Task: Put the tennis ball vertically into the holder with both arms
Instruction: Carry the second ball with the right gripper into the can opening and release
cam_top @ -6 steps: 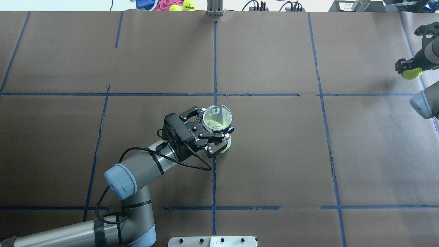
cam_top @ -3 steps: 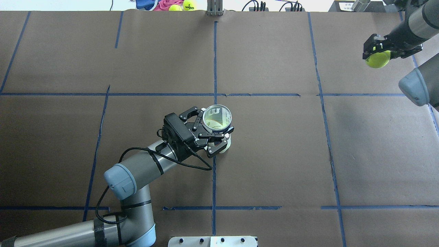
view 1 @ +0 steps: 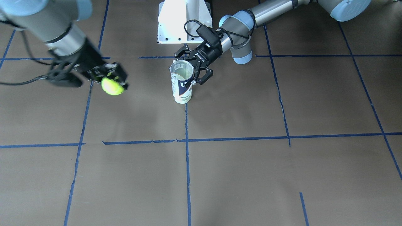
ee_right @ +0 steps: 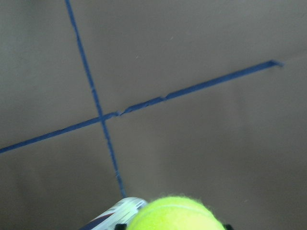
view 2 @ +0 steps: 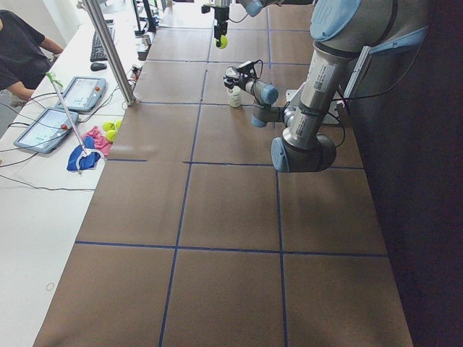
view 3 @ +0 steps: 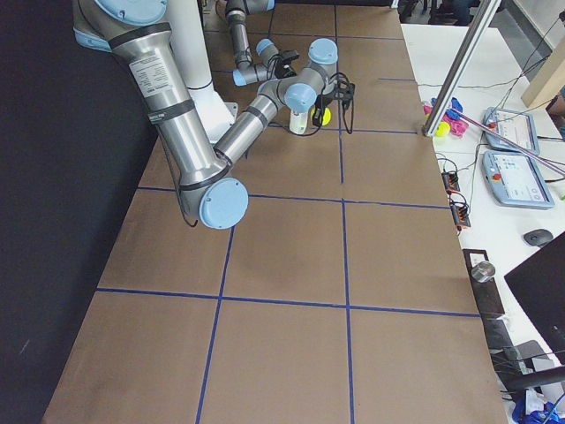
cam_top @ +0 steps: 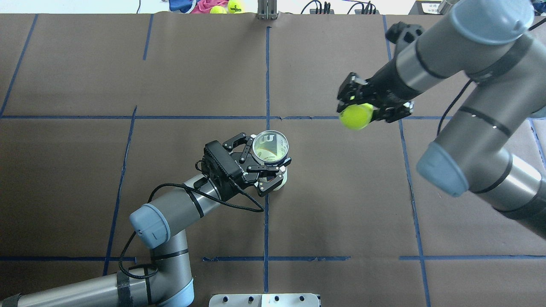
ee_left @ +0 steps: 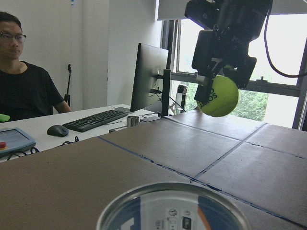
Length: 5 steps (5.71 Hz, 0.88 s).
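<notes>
My right gripper is going to let go of the tennis ball just above the open rim of the holder (view 1: 181, 77) between my left gripper's fingers. The ball now hangs off to the side of that rim and needs to rise first.
The holder (cam_top: 268, 139), a clear can with a white and navy label, stands upright near the table's middle with its mouth open upward (view 1: 182, 89). My left gripper (cam_top: 270, 158) is shut on the holder near its top, one finger on each side (view 1: 193, 67). My right gripper (cam_top: 361, 110) is shut on the tennis ball (cam_top: 355, 117) and holds it in the air, to the right of the holder and farther from the robot. In the left wrist view the ball (ee_left: 218, 96) hangs above and beyond the can's rim (ee_left: 172, 191). The right wrist view shows the ball (ee_right: 175, 213) with the can (ee_right: 112, 218) at its lower left.
Spare tennis balls and a pink and blue cloth (cam_top: 213, 6) lie past the far edge beside a metal post (cam_top: 266, 10). The white pedestal (view 1: 183, 22) stands at the robot's side. An operator (ee_left: 21, 91) sits at a desk beyond the table. Blue tape lines cross the brown paper.
My right arm has swung in from the table's far right edge toward the middle, carrying the tennis ball closer to the holder. My left arm and the holder have not moved.
</notes>
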{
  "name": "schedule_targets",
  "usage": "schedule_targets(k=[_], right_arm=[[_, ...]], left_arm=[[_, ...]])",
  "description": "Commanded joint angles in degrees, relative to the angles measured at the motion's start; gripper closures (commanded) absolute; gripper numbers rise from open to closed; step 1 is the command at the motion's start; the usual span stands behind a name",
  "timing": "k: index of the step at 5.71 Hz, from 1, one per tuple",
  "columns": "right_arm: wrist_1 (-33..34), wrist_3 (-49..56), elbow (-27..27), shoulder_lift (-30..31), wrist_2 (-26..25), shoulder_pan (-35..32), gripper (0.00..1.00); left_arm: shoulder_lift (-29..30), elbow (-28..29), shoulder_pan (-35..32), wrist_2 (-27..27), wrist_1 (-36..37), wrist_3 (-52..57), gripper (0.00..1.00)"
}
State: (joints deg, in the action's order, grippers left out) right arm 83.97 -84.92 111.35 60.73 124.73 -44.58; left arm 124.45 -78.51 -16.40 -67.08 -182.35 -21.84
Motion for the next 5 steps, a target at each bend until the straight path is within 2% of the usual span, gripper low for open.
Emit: schedule_targets(k=[1, 4, 5], right_arm=[[0.05, -10.94, 0.18, -7.79, -6.75, 9.13, 0.98], [0.23, -11.94, 0.01, -9.67, -7.48, 10.4, 0.97], [0.05, -11.68, -0.25, -9.67, -9.84, 10.31, 0.97]], left_arm=[[0.0, 0.2, 0.05, 0.02, 0.15, 0.05, 0.14], [0.09, 0.2, 0.23, 0.02, 0.15, 0.05, 0.13], [0.09, 0.2, 0.23, 0.02, 0.15, -0.04, 0.13]])
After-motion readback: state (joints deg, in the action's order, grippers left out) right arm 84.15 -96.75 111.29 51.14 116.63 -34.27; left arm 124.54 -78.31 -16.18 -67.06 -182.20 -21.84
